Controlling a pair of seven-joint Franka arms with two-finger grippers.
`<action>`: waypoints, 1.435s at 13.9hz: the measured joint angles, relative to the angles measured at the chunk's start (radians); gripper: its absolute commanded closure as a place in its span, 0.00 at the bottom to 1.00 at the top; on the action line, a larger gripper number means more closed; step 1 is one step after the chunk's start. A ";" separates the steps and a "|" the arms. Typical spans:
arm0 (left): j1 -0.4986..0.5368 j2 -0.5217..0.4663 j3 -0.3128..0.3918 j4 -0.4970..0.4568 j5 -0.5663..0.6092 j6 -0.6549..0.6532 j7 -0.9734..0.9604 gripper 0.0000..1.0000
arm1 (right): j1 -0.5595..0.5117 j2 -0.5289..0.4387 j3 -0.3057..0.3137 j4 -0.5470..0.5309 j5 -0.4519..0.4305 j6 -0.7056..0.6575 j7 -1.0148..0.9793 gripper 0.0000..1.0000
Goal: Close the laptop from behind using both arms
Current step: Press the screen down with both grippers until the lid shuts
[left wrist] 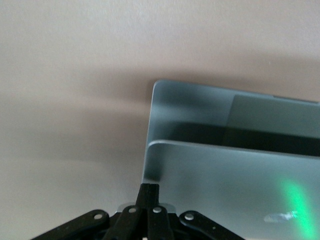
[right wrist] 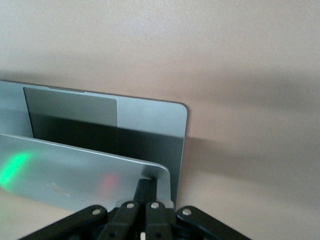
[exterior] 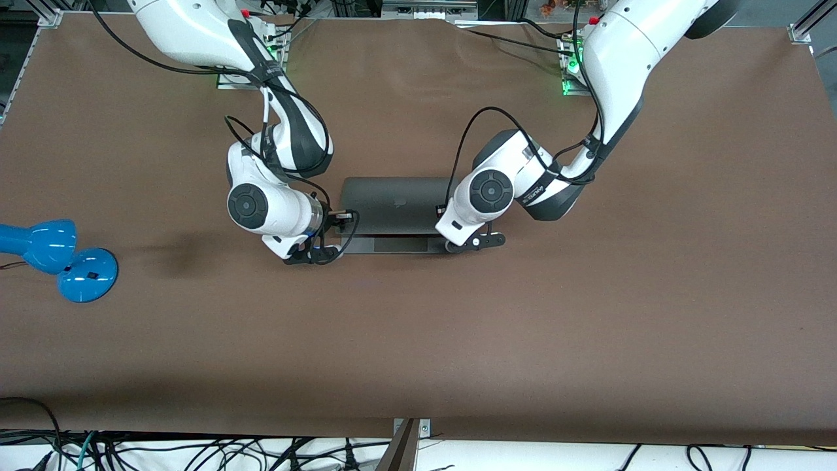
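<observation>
I will let go of the lid with my right gripper when it is flat on the space-grey laptop's base (exterior: 401,216), with the lid's edge lined up with the front edge of the base.
The space-grey laptop (exterior: 392,203) lies at the table's middle, lid partly lowered, apple logo up. A strip of its base with the trackpad (exterior: 392,245) shows below the lid's edge. My right gripper (exterior: 322,252) is shut, fingertips against the back of the lid at the corner toward the right arm's end. In the right wrist view it (right wrist: 148,184) rests on the lid (right wrist: 75,170) above the trackpad (right wrist: 70,107). My left gripper (exterior: 472,243) is shut against the lid's other corner. In the left wrist view it (left wrist: 150,189) touches the lid (left wrist: 225,185).
A blue desk lamp (exterior: 59,258) lies at the right arm's end of the brown table (exterior: 418,340). Black cables hang along both arms. Green lights glow at both arm bases.
</observation>
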 measured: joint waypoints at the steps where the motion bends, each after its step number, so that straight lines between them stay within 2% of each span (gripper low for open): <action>1: 0.000 0.011 0.000 0.003 0.012 0.004 0.000 1.00 | 0.000 0.010 0.000 0.009 0.000 0.005 -0.001 1.00; 20: -0.021 0.089 0.022 0.013 0.061 0.069 0.000 1.00 | -0.016 0.112 0.000 0.048 -0.001 0.090 -0.056 1.00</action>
